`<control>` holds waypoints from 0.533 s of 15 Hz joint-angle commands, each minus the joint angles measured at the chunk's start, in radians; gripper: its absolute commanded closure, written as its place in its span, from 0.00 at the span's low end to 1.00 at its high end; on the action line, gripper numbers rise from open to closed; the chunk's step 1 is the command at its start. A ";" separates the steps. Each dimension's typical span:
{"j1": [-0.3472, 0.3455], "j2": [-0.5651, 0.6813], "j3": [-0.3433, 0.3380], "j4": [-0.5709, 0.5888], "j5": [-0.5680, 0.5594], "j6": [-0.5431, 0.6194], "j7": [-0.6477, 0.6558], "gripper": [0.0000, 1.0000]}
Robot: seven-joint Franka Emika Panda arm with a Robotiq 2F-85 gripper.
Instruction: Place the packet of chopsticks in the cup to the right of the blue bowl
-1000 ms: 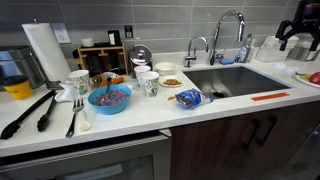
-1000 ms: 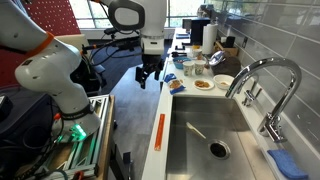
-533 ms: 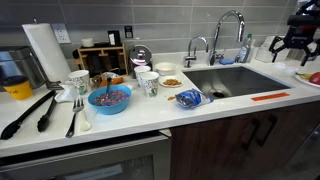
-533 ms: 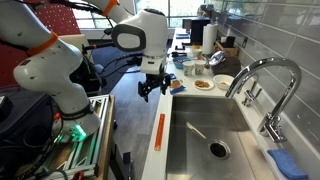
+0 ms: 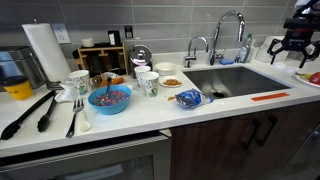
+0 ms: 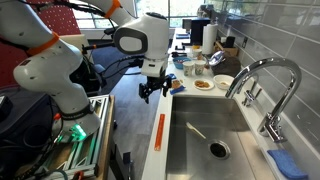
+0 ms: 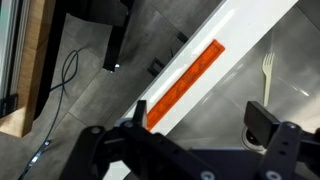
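Observation:
The packet of chopsticks has an end farther from the blue bowl (image 5: 285, 95) (image 7: 155, 120). Next, my gripper closes on it there, leaving the other end free.
The packet of chopsticks (image 5: 270, 97) is a flat orange-red strip on the white counter edge in front of the sink; it also shows in an exterior view (image 6: 160, 131) and in the wrist view (image 7: 186, 80). My gripper (image 5: 292, 43) is open and empty, in the air above the counter edge near the packet (image 6: 152, 89). In the wrist view its fingers (image 7: 200, 120) straddle the counter edge, with the strip just up and left of them. The blue bowl (image 5: 109, 98) stands far off along the counter. A small white cup (image 5: 150, 85) stands right of it, with a like cup behind.
The steel sink (image 5: 230, 78) and faucet (image 5: 228, 30) lie behind the packet. A crumpled blue wrapper (image 5: 188, 98), a plate of food (image 5: 171, 82), black tongs (image 5: 30, 112), a fork (image 5: 75, 112) and a paper towel roll (image 5: 45, 50) are on the counter. A red object (image 5: 314, 77) lies beyond the sink.
Since a second ago the gripper has come down and turned towards the counter edge near the packet. It has hardly moved in the last half second.

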 commanded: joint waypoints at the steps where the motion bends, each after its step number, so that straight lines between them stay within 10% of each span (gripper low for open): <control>1: 0.012 -0.001 -0.013 0.001 -0.006 -0.003 0.005 0.00; 8: -0.014 0.086 -0.034 0.002 -0.030 0.084 0.038 0.00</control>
